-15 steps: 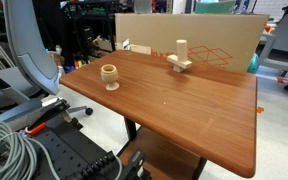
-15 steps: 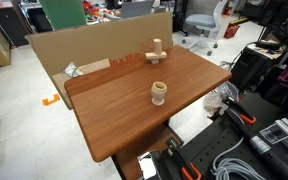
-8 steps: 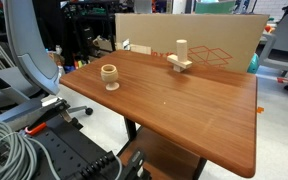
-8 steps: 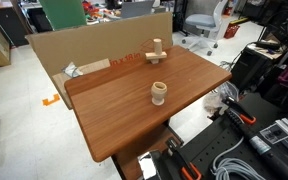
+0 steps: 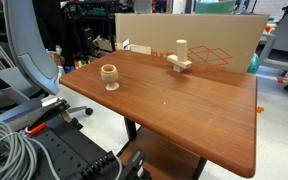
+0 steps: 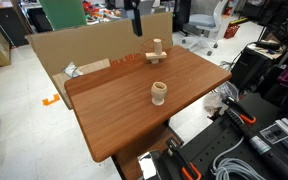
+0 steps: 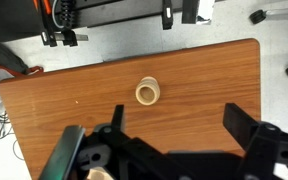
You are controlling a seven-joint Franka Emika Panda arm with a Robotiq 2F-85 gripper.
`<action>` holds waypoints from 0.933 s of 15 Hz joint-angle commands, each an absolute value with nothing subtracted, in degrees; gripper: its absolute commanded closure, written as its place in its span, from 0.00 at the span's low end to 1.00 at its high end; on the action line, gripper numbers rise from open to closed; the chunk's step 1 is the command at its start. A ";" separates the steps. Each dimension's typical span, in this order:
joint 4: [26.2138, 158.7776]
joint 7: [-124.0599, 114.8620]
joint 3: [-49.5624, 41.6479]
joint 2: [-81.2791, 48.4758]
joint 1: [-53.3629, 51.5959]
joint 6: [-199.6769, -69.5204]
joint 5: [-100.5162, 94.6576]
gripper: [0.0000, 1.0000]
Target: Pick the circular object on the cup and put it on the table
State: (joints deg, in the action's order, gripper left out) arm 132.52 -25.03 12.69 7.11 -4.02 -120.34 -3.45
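I should close my gripper around the outer side of the circular object (image 5: 109, 74) (image 7: 147, 91) that rests on the rim of the pale wooden cup.
The pale wooden cup (image 5: 110, 80) stands on the reddish-brown table (image 5: 184, 110) near one edge. The circular object (image 5: 109, 69), a pale ring, rests on the cup's rim. The cup also shows in both exterior views (image 6: 158, 87). In the wrist view I look down onto the ring (image 7: 147, 93) on the cup's rim. My gripper (image 7: 179, 122) is open and empty, high above the table, with the cup beyond the fingertips. It shows as a dark shape at the top of an exterior view (image 6: 135, 18), above the cardboard.
An upright wooden peg on a flat base (image 5: 180, 60) stands near the table's far edge, also seen in an exterior view (image 6: 156, 54). A large cardboard sheet (image 5: 199, 40) stands behind the table. An office chair (image 5: 29, 50) and cables (image 5: 14, 150) lie beside it.
My gripper has come into view at the top of an exterior view, above the cardboard. The cup and peg have not moved.
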 commanded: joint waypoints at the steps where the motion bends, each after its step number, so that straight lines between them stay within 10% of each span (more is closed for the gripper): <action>1: 130.75 -24.06 10.03 -0.31 -3.99 -123.08 -5.99 0.00; 14: 124.12 -24.55 4.94 -16.52 -6.85 -128.49 -10.69 0.00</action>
